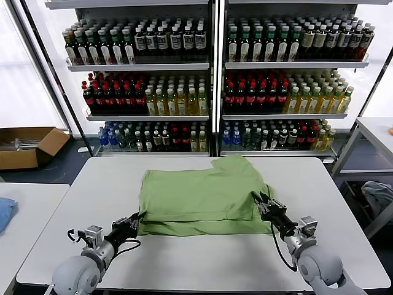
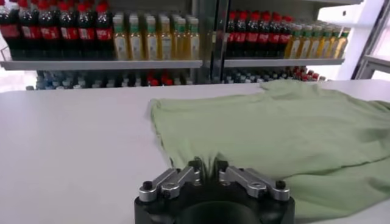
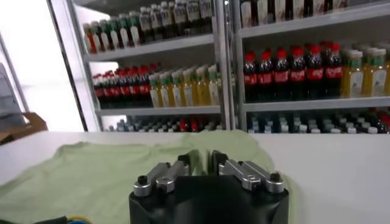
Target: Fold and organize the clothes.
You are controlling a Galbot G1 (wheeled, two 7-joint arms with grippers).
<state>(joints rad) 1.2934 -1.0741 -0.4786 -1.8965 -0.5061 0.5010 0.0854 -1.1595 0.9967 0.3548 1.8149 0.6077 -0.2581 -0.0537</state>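
Note:
My left gripper is holding the shirt behind its bunched near edge, so both of my grippers should take the shirt's near corners (image 1: 143, 232) and pull them toward me.
A light green polo shirt (image 1: 199, 200) lies folded into a rough rectangle on the white table (image 1: 202, 258), with a bunched part at its far right corner. No collar, buttons or print show. My left gripper (image 1: 136, 219) is at the shirt's near left corner, its jaws shut on the fabric edge (image 2: 206, 165). My right gripper (image 1: 261, 200) is at the shirt's right edge, its jaws shut on a fold of the green fabric (image 3: 204, 159). Both grippers sit low, close to the table top.
Tall shelves of bottles (image 1: 209, 80) stand behind the table. A cardboard box (image 1: 27, 146) sits on the floor at the far left. A blue cloth (image 1: 3, 212) lies on a side table to the left. A grey-blue bundle (image 1: 377, 195) sits at the right under another table.

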